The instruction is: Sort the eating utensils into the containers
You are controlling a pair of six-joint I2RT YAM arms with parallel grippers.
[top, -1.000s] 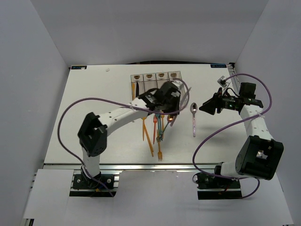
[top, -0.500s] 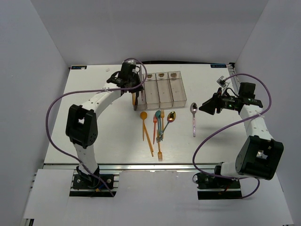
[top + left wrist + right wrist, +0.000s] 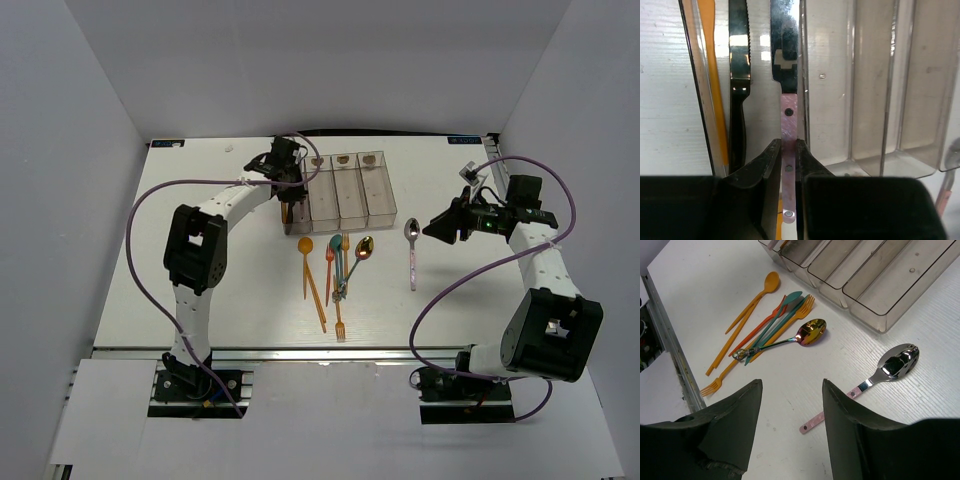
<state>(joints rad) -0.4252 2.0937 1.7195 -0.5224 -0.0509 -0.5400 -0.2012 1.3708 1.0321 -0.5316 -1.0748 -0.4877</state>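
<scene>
The silver knife's pink handle lies over the bin's near side by the divider, so next my left gripper regrips and moves it toward the black-handled knife (image 3: 739,107).
My left gripper (image 3: 788,143) is shut on the pink handle of a silver knife (image 3: 785,50). The knife is held about level over the leftmost of the clear containers (image 3: 340,190), blade toward the back, close against that bin's right wall. A black-handled knife (image 3: 739,75) and an orange utensil (image 3: 715,75) lie in that bin. In the top view the left gripper (image 3: 289,188) sits over the row's left end. My right gripper (image 3: 790,385) is open above bare table. A pink-handled silver spoon (image 3: 897,362) lies just to its left. A loose pile of orange, teal and red utensils (image 3: 335,270) with a shiny gold spoon (image 3: 810,332) lies in front of the containers.
An orange spoon (image 3: 771,281) lies at the left of the pile and an orange fork (image 3: 715,385) reaches toward the table's near edge (image 3: 340,350). The right arm (image 3: 530,240) hovers at the right side. Grey walls enclose the table.
The left arm has swung from above the utensil pile back to the leftmost bin, carrying the pink-handled knife. The right arm has stayed put.
</scene>
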